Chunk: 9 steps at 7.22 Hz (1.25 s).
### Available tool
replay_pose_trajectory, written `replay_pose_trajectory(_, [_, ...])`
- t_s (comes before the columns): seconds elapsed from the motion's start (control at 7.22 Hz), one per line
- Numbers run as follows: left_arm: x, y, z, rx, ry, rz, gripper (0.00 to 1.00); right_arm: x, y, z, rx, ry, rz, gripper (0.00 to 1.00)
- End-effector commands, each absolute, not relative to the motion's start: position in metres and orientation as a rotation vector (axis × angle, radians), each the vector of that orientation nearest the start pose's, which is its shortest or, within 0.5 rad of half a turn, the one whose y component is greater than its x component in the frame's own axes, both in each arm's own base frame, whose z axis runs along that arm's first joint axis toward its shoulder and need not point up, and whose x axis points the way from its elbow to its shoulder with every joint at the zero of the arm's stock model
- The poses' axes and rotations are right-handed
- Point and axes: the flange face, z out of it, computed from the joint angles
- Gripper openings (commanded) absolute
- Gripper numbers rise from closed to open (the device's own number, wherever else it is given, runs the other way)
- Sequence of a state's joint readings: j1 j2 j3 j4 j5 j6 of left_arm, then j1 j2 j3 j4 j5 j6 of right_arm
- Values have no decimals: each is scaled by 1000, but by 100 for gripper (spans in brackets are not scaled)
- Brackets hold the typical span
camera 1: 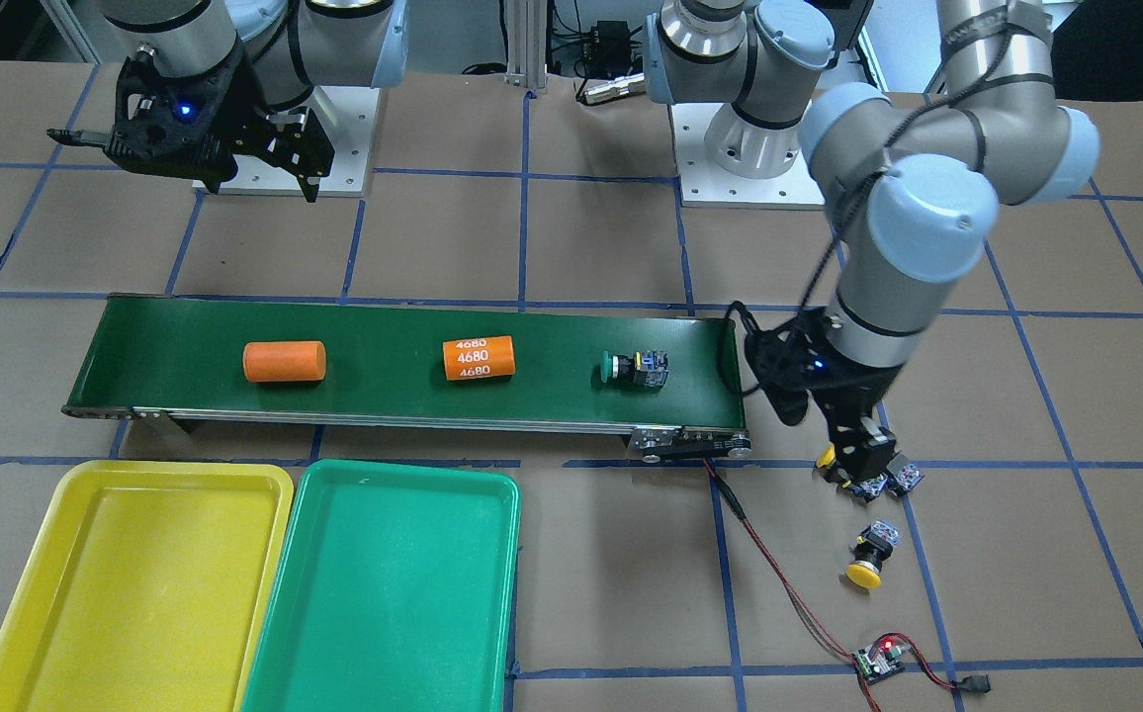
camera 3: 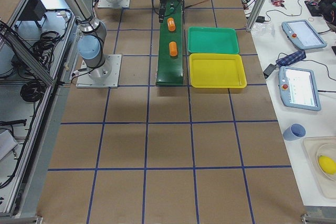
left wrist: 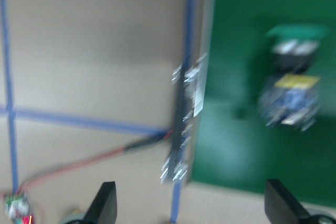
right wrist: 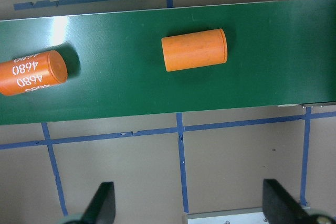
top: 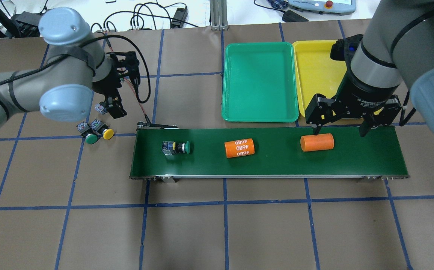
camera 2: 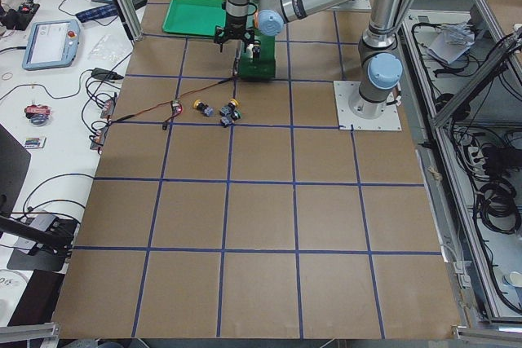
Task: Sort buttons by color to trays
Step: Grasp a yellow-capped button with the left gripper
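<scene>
The yellow button lying by itself, nearest the circuit board, has a dark base (camera 1: 877,541), which my left gripper will close on next.
One green button (camera 1: 634,369) lies on its side on the belt, near the end on my left arm's side; it also shows in the overhead view (top: 175,147). A yellow button (top: 107,134) and a green button (top: 91,138) lie together on the paper beyond that belt end. The second yellow button (camera 1: 868,564) lies a little further out. My left gripper (camera 1: 863,465) hangs over this group, open and empty in the blurred wrist view (left wrist: 191,208). My right gripper (top: 339,131) is open and empty over the belt's other end. The yellow tray (camera 1: 136,574) and the green tray (camera 1: 394,593) stand side by side with nothing in them.
A long dark-green conveyor belt (camera 1: 403,396) carries a plain orange cylinder (camera 1: 284,361) and one marked "4680" (camera 1: 479,358). A red cable runs from the belt end to a small circuit board (camera 1: 878,661). Blue tape lines grid the brown table cover.
</scene>
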<state>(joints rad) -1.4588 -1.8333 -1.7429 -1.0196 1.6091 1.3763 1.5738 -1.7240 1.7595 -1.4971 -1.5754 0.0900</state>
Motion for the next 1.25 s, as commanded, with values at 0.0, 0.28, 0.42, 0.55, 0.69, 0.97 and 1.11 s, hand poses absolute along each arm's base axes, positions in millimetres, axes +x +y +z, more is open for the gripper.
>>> replay_pose_trajectory(0.0, [13, -650, 279, 1658, 2593, -60, 100, 134, -415, 459, 137, 3144, 171, 100])
replay_pose_trajectory(0.28, [31, -670, 234, 1313, 2815, -11, 100, 134, -415, 459, 137, 3144, 171, 100])
replay_pose_trajectory(0.42, [36, -670, 213, 1041, 2951, 32, 100, 134, -415, 459, 137, 3142, 171, 100])
replay_pose_trajectory(0.55, [36, -668, 196, 913, 3011, 76, 100, 134, -415, 459, 137, 3142, 171, 100])
replay_pose_trajectory(0.69, [36, -658, 177, 907, 3029, 109, 100, 134, -415, 458, 137, 3142, 171, 100])
replay_pose_trajectory(0.97, [57, -662, 170, 828, 3047, 14, 51, 134, -415, 459, 137, 3144, 171, 100])
replay_pose_trajectory(1.11, [59, -666, 164, 814, 3050, 11, 19, 134, -415, 458, 137, 3144, 173, 100])
